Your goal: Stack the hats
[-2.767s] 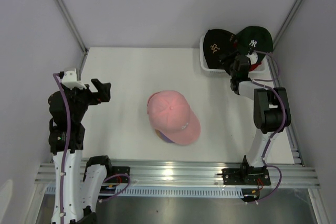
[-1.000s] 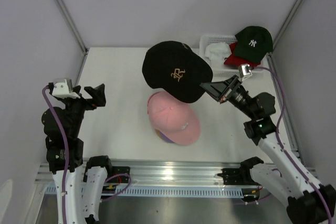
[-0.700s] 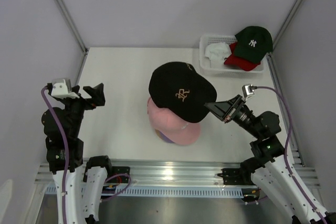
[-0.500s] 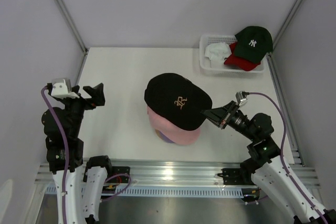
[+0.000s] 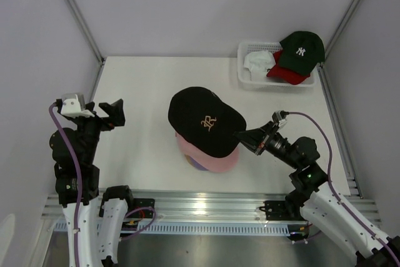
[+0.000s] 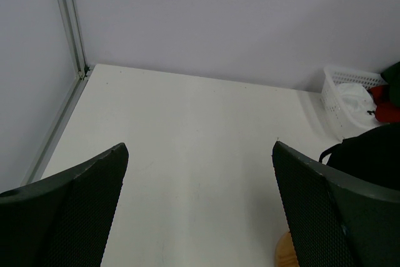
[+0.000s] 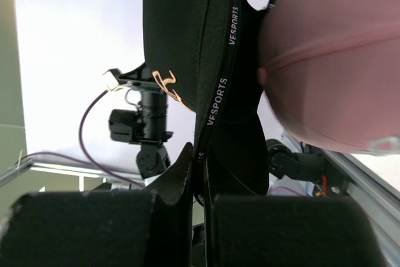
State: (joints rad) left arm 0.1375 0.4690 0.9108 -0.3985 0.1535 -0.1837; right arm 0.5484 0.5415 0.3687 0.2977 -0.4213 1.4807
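My right gripper is holding the black cap. It will let the cap go over the top of the pink cap [image 5: 206, 134] [image 7: 275, 74], on the tan and purple cap.
A black cap [image 5: 203, 120] with a gold logo lies over a pink cap [image 5: 212, 162] at the table's middle; a purple sliver [image 5: 193, 164] peeks out beneath the pink one. My right gripper [image 5: 240, 137] is shut on the black cap's right edge. The right wrist view shows the black cap [image 7: 181, 42] pinched at its lettered inner band between the gripper [image 7: 201, 154] fingers, with the pink cap [image 7: 337, 60] beside it. My left gripper [image 5: 115, 114] hangs open at the left, holding nothing [image 6: 200, 148]. White [image 5: 256, 64], red [image 5: 284, 74] and dark green [image 5: 301, 49] caps sit in the basket.
A white mesh basket [image 5: 241, 72] stands at the back right corner, also in the left wrist view [image 6: 337, 85]. A tan cap [image 6: 287, 254] shows under the stacked caps. Metal frame posts run along both side walls.
My right gripper has carried the black cap out of the basket and onto the pink cap. The left arm has risen a little.
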